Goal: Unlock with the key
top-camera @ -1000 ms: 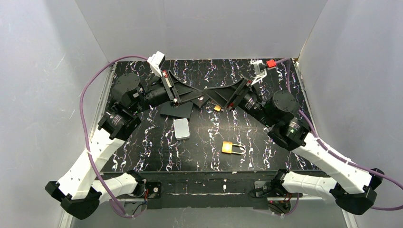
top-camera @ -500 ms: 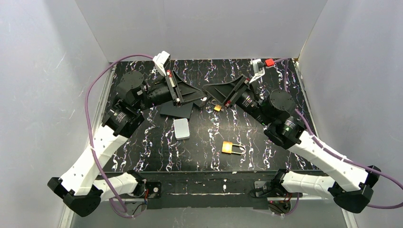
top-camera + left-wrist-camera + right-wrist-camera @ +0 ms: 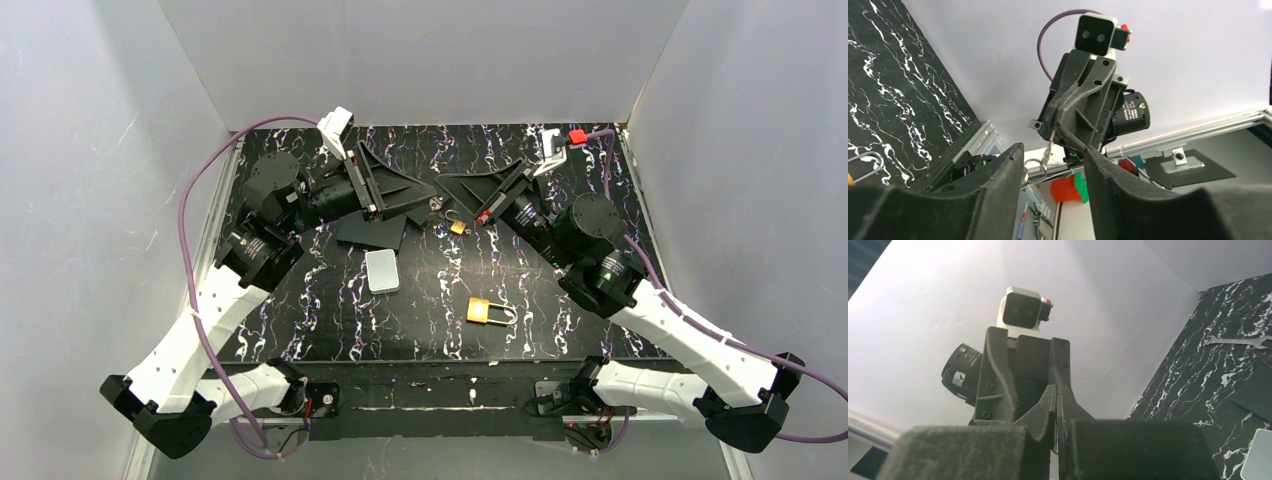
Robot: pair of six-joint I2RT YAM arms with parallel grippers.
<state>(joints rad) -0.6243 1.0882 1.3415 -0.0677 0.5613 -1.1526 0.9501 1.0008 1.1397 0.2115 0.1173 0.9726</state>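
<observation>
The key's blade tip is covered by my right gripper, so next I take the key by its ring end (image 3: pixel 1045 162) with my left gripper, leaving the blade free for the padlock.
A small silver key (image 3: pixel 1050 145) with a wire ring (image 3: pixel 1034 164) hangs from my right gripper (image 3: pixel 1057 127), which is shut on its top end. In the top view the key (image 3: pixel 437 207) sits between the two grippers, above the back middle of the table. My left gripper (image 3: pixel 1053 150) is open, its fingers on either side of the key without touching it. A brass padlock (image 3: pixel 480 311) with a steel shackle lies on the table nearer the front. In the right wrist view the fingers (image 3: pixel 1048 402) are pressed together and the key is barely visible.
A smaller brass lock (image 3: pixel 457 228) lies under the grippers. A grey flat card (image 3: pixel 381 270) and a black sheet (image 3: pixel 372 230) lie left of centre. A wrench (image 3: pixel 1235 341) lies on the marbled table (image 3: pixel 540 320). White walls enclose three sides.
The right gripper has closed on the key and the left gripper has opened, letting it go. Both arms shifted slightly; the padlocks stayed put.
</observation>
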